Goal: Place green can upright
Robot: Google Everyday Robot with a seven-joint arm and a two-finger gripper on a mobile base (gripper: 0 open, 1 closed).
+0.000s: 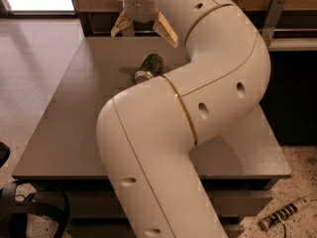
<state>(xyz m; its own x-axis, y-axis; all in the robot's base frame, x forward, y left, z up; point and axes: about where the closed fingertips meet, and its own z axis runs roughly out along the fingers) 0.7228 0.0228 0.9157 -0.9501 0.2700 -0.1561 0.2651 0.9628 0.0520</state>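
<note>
My gripper is going to close across the body of the green can (149, 63), behind the silver end of that can.
The green can (150, 67) lies on its side on the grey table (64, 128), its silver end facing the front left. My gripper (143, 30) hangs above the table's far part, just behind and above the can, with its two cream fingers (165, 29) spread wide and nothing between them. My arm (198, 108) fills the middle of the view and hides the orange-brown can.
A wooden wall and a dark shelf run behind the table's far edge. A dark cabinet (292, 93) stands at the right. Black cables (29, 212) lie on the floor at the front left, and a striped tool (280, 216) at the front right.
</note>
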